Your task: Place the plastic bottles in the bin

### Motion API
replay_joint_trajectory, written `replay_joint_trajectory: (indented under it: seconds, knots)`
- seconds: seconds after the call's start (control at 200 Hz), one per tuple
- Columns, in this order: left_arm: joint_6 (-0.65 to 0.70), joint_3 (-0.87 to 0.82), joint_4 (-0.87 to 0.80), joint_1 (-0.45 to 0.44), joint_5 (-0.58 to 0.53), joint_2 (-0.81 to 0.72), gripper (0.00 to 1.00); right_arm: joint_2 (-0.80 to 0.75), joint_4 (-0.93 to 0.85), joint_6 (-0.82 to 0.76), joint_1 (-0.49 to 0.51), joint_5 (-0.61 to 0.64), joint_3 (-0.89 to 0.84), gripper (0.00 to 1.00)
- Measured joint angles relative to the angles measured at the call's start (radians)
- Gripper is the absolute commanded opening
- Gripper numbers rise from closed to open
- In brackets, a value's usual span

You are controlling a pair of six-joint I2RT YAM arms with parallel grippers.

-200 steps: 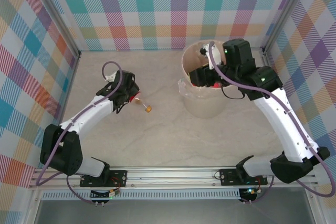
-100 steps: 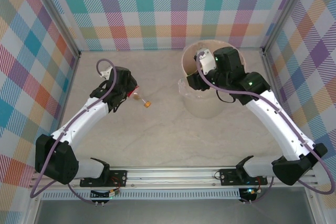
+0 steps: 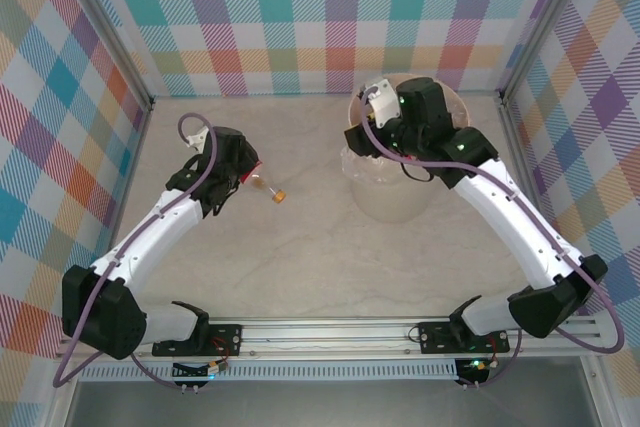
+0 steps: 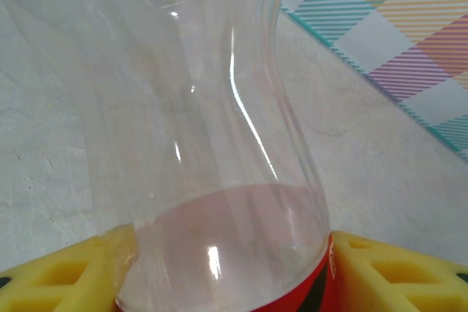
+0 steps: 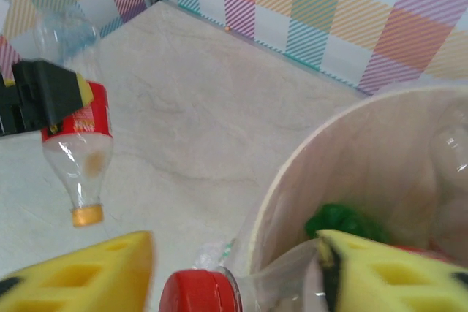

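Note:
The red-capped bottle is lying across the rim of the bin with its cap outside, so I need to use my right gripper to take the cap end point(image 5: 199, 291) and carry it farther over the bin.
My left gripper point(image 3: 240, 175) is shut on a clear, red-labelled plastic bottle point(image 3: 262, 185) whose orange cap points right, held left of the bin. In the left wrist view the bottle point(image 4: 205, 144) stands between the yellow pads point(image 4: 402, 275). My right gripper point(image 3: 362, 137) hovers at the left rim of the cream bin point(image 3: 395, 202). Its jaws point(image 5: 234, 275) stand wide apart, and a red-capped clear bottle point(image 5: 197, 294) lies loose between them across the rim. Inside the bin point(image 5: 380, 158) lie a green bottle point(image 5: 344, 221) and a clear one point(image 5: 450, 151). The right wrist view also catches the left-held bottle point(image 5: 77, 151).
A translucent liner point(image 3: 350, 162) hangs over the bin's rim. Chequered walls close in the pale table point(image 3: 300, 257) on three sides. The metal rail with both arm bases point(image 3: 320, 332) runs along the near edge.
The right arm swung left to the bin's left rim and its jaws widened off the red-capped bottle. The left arm shifted slightly back and left, still holding its bottle.

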Motion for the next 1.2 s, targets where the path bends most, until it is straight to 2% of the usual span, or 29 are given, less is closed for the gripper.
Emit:
replay_joint_trajectory:
  seconds: [0.095,0.33,0.615,0.74,0.8,0.85,0.975,1.105,1.2]
  knots:
    - [0.0,-0.001,0.0,0.0,-0.002,-0.001,0.61,0.0,-0.057,-0.093,0.0,-0.004,0.051,0.89]
    - [0.0,-0.006,0.003,0.0,0.003,0.0,0.61,-0.002,-0.132,-0.327,-0.001,-0.064,0.067,0.89]
    - [0.0,-0.006,0.004,0.0,0.003,0.001,0.61,0.033,-0.09,-0.45,-0.001,-0.086,-0.021,0.89]
    - [-0.001,-0.007,0.004,0.0,0.003,0.003,0.61,0.051,-0.004,-0.474,-0.001,-0.066,-0.072,0.81]
    - [-0.001,-0.007,0.004,0.0,0.003,0.005,0.61,0.051,0.029,-0.475,-0.001,-0.057,-0.082,0.65]
    - [-0.001,-0.007,0.004,0.0,0.003,0.006,0.61,0.051,0.049,-0.474,-0.001,-0.055,-0.082,0.57]
    - [-0.001,-0.007,0.004,0.0,0.003,0.006,0.61,0.045,0.085,-0.46,-0.001,-0.054,-0.092,0.51]
    - [-0.001,-0.007,0.004,0.0,0.003,0.007,0.61,0.034,0.113,-0.457,-0.001,-0.045,-0.092,0.33]
    - [-0.003,-0.007,0.004,0.0,0.003,0.012,0.61,0.022,0.137,-0.449,-0.006,-0.03,-0.089,0.31]
